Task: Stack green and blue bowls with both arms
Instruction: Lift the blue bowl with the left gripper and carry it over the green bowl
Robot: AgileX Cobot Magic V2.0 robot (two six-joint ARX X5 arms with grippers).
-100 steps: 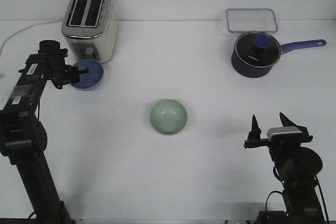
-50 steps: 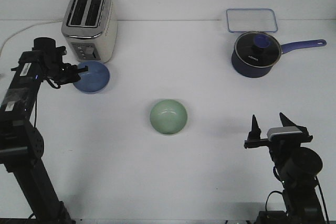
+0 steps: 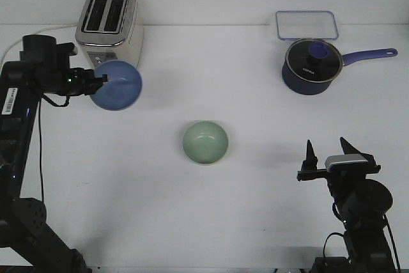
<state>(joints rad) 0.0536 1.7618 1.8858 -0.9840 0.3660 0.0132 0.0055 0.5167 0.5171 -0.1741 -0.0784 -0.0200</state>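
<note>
Next, I release the blue bowl from my left gripper inside the empty green bowl (image 3: 205, 142) near the table's middle.
The light periwinkle blue bowl (image 3: 117, 85) hangs above the table at the far left, in front of the toaster. My left gripper (image 3: 100, 80) is shut on its left rim and holds it tilted. The pale mint green bowl (image 3: 205, 142) stands upright on the table near the middle, empty. My right gripper (image 3: 328, 151) is open and empty at the near right, its two pointed fingers up, well apart from both bowls.
A silver toaster (image 3: 108, 29) stands at the far left with its white cord trailing left. A dark blue glass-lidded saucepan (image 3: 311, 65) with a handle and a clear rectangular lid (image 3: 306, 25) sit at the far right.
My left arm has risen and swung right, lifting the blue bowl off the table and carrying it a little right. The green bowl and the right arm have not moved.
</note>
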